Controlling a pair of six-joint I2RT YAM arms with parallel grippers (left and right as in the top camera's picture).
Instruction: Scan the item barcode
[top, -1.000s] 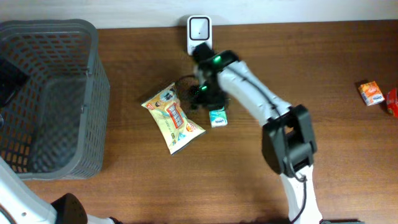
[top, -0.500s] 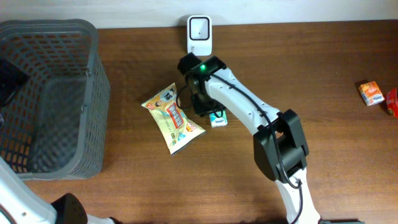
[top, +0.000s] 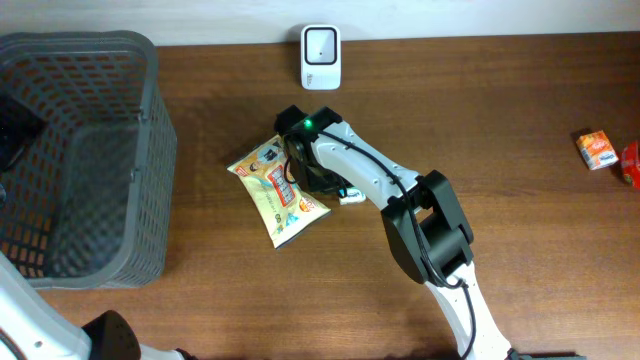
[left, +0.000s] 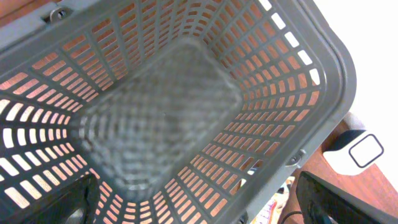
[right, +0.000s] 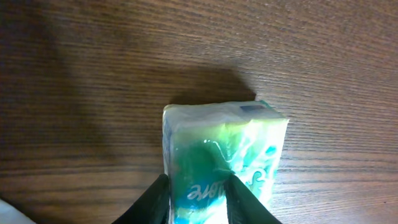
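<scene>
One finger of my right gripper is on the front of the tissue pack, inside its edge, so I should open wider and grip the pack across both sides (right: 271, 175).
A small green-and-white tissue pack (right: 230, 134) lies on the wooden table, just right of a yellow snack bag (top: 277, 190). My right gripper (right: 199, 196) is down on the pack, and its two black fingers (right: 155, 199) are still closing over the pack's top. From above, the right gripper (top: 335, 185) covers most of the pack (top: 352, 196). The white scanner (top: 320, 44) stands at the table's far edge. My left gripper (left: 199, 202) hangs open over the grey basket (left: 323, 68), with nothing between its fingers.
The grey mesh basket (top: 150, 150) fills the left side of the table. An orange box (top: 597, 150) and a red item (top: 632, 165) sit at the far right. The scanner (left: 357, 152) shows beyond the basket rim.
My right arm has swung away from the scanner toward the snack bag and come down over the tissue pack, its jaws narrowing onto it. The left arm has not moved.
</scene>
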